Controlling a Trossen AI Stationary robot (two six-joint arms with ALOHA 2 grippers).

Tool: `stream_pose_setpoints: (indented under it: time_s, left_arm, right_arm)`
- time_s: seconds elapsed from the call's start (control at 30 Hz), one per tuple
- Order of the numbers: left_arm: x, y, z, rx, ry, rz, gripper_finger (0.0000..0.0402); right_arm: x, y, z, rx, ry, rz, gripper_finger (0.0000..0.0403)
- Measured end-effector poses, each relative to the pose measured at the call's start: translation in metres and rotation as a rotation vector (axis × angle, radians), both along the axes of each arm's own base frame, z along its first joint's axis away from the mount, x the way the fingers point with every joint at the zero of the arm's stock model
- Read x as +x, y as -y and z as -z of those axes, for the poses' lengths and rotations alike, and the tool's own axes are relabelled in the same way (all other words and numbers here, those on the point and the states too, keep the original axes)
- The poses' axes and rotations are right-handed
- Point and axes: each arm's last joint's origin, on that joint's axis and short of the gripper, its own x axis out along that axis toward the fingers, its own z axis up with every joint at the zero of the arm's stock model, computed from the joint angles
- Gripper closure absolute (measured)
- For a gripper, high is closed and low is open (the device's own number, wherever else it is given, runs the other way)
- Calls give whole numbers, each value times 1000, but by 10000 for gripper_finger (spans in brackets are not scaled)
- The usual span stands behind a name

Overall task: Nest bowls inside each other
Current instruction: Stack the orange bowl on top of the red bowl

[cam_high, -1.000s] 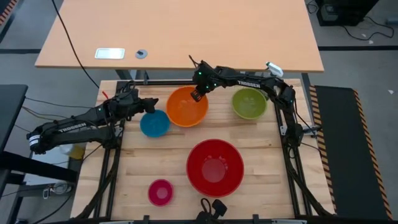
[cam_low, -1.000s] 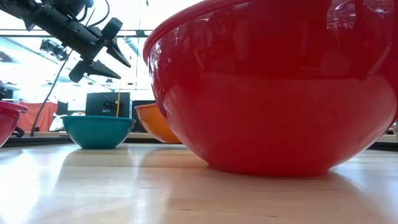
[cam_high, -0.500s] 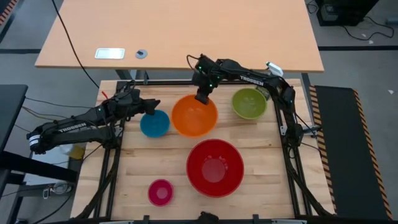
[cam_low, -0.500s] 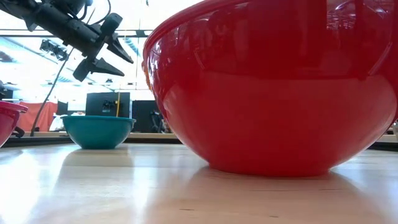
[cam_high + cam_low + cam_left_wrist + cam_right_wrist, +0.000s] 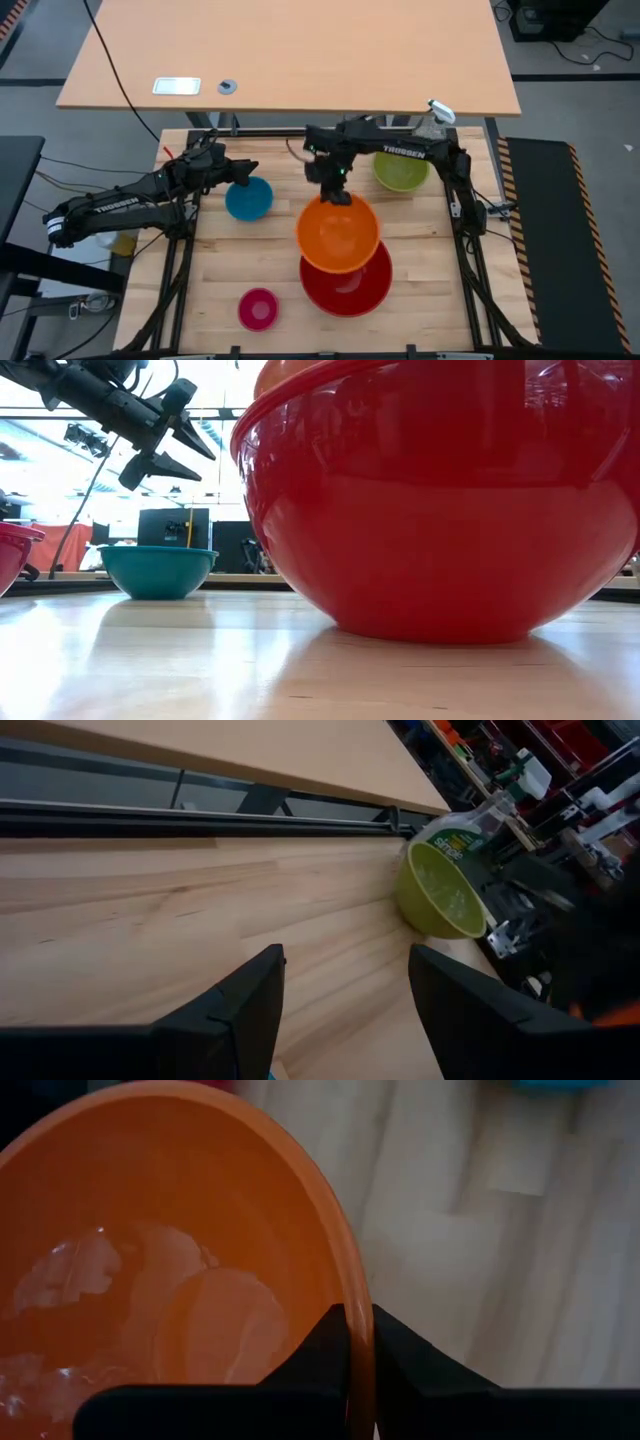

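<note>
My right gripper will let go of the orange bowl inside the large red bowl (image 5: 344,270), with the orange bowl's opening facing up.
My right gripper (image 5: 338,192) is shut on the orange bowl (image 5: 338,233), which hangs over the far part of the large red bowl (image 5: 350,285). In the low view a sliver of the orange bowl (image 5: 290,372) shows above the red bowl (image 5: 440,510). The blue bowl (image 5: 248,198) stands on its base at the left, and my left gripper (image 5: 240,170) hovers open just beyond it. The olive-green bowl (image 5: 400,168) stands at the far right, the pink bowl (image 5: 258,308) at the near left. My right gripper pinches the orange bowl's rim (image 5: 352,1295) on the bowl's far side, one finger (image 5: 310,1360) inside the bowl and the other outside. The fingers slant down from the far side. The bowl is lifted clear of the table, mouth up, above the red bowl.
A clear spray bottle (image 5: 500,805) stands behind the olive-green bowl (image 5: 440,890) at the far right corner. Bare wood lies between the blue bowl and the red one. A black rail runs along the table's far edge (image 5: 200,815).
My right gripper has carried the orange bowl from the far middle of the table up and toward the near edge, turning its wrist on the way. The bowl has left the table and now hangs over the red bowl.
</note>
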Motion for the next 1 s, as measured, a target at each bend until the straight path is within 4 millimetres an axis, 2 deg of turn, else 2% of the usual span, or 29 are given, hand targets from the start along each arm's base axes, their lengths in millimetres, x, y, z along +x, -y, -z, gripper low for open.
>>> stream_pose_setpoints:
  time_s: [0.3,0.47,0.57,0.77,1.0]
  left_arm:
    - [1,0,-2,25,5,19,185]
    - [1,0,-2,34,-1,24,185]
    - [1,0,-2,48,-11,31,185]
    - [1,0,-3,82,-20,46,185]
    - [2,1,-3,81,-19,78,185]
  right_arm:
    - [9,-63,2,-116,-6,-169,367]
    - [11,-89,1,-112,8,-213,367]
    - [14,-103,8,-119,27,-238,367]
    - [15,-116,38,-175,-13,-236,367]
    - [18,-119,54,-247,-9,-203,367]
